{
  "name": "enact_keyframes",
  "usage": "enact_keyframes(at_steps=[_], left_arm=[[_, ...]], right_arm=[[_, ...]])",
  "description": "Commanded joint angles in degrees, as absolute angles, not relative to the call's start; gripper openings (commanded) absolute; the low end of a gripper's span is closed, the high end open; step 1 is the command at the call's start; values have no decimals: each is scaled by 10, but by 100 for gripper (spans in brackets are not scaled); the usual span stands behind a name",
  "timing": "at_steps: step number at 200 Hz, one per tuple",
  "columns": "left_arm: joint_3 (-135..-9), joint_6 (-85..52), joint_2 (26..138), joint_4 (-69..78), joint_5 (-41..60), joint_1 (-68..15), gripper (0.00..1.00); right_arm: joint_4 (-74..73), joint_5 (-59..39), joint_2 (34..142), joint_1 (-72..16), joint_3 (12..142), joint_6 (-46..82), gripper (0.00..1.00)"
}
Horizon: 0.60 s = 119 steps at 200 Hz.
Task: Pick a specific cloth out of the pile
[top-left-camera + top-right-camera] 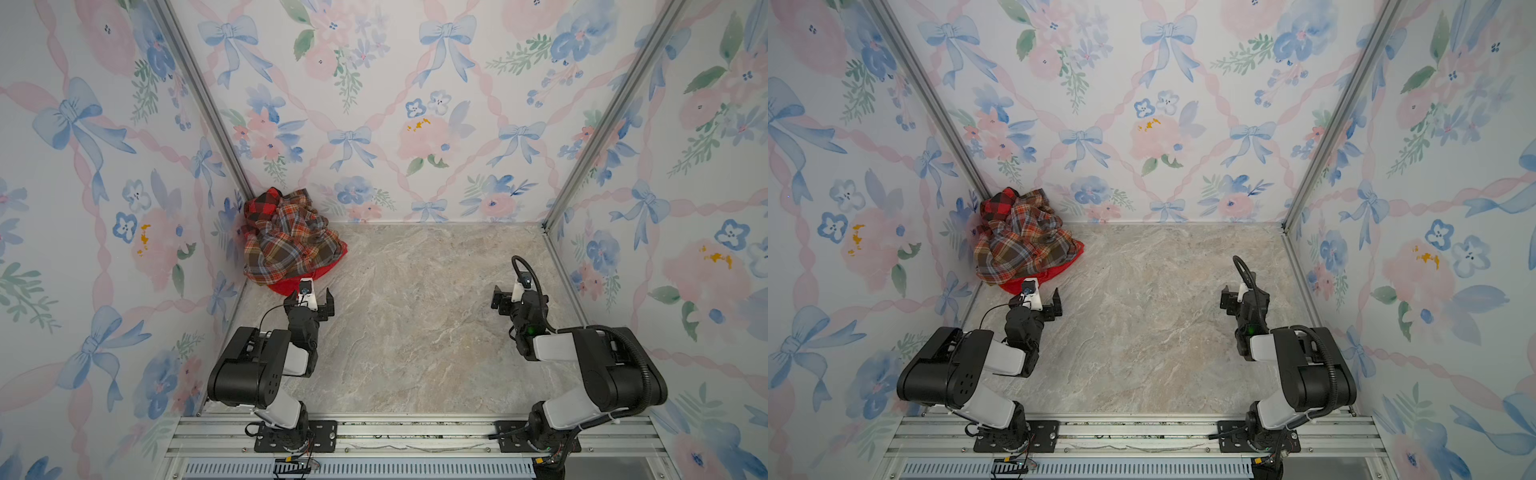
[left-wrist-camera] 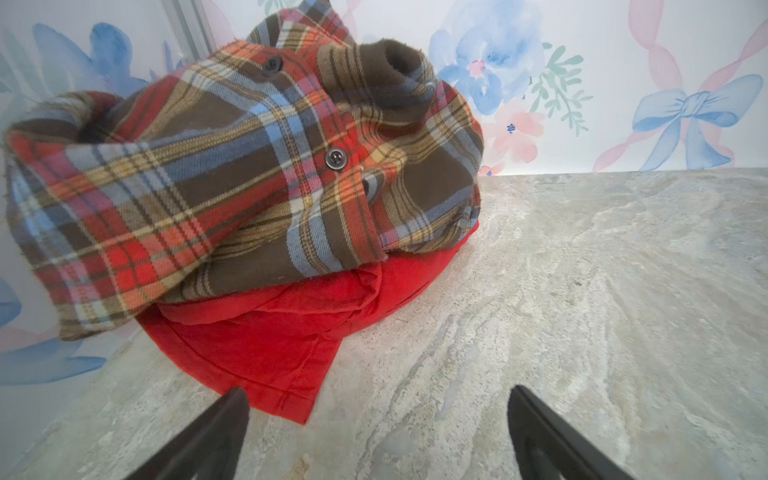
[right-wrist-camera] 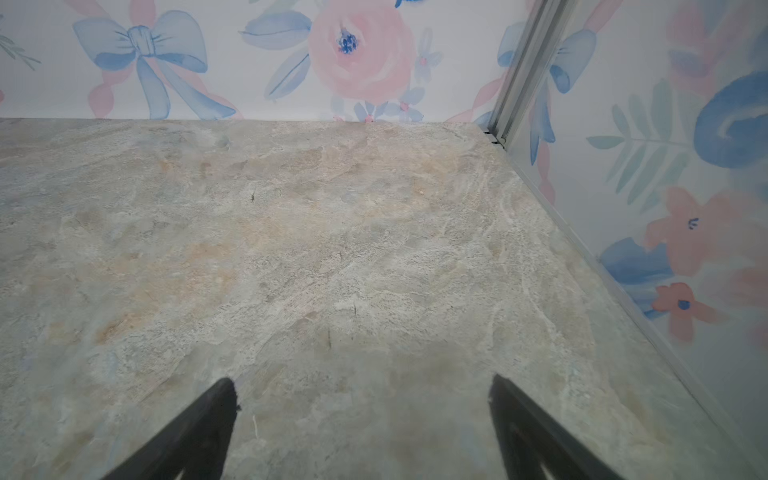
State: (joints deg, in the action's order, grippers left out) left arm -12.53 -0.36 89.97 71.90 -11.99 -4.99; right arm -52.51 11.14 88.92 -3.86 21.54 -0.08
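Note:
The red cloth's exposed edge (image 1: 334, 261) (image 2: 412, 293) below the plaid shirt's buttons, on the side of the pile toward the open table, will be gripped by my left gripper.
The pile (image 1: 286, 237) sits in the table's back left corner in both top views. A brown, orange and blue plaid shirt (image 2: 208, 187) lies on top, with a red-and-black checked cloth (image 1: 262, 203) behind it against the walls. The plain red cloth (image 2: 270, 332) lies underneath, its hemmed edge sticking out at the front (image 1: 286, 287) (image 1: 1059, 272). My left gripper (image 2: 378, 390) stands open just in front of that red edge, low over the table (image 1: 309, 301), holding nothing. One fingertip (image 2: 239, 395) is next to the red corner. My right gripper (image 3: 362, 379) is open and empty over bare table at the right (image 1: 509, 297).
Flowered walls close the table (image 1: 415, 332) on three sides, with aluminium posts (image 1: 208, 104) in both back corners. The arm bases stand on a metal rail (image 1: 415, 432) along the front edge. The right wall runs close beside my right arm.

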Motion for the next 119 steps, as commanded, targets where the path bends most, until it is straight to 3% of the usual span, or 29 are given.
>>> enact_keyframes(at_steps=[1, 119], left_arm=[[-130, 2, 899, 712, -105, -45, 98], [-138, -15, 896, 694, -55, -17, 98]], right_arm=[[-522, 106, 887, -40, 224, 0, 97], [-519, 99, 887, -37, 225, 3, 97]])
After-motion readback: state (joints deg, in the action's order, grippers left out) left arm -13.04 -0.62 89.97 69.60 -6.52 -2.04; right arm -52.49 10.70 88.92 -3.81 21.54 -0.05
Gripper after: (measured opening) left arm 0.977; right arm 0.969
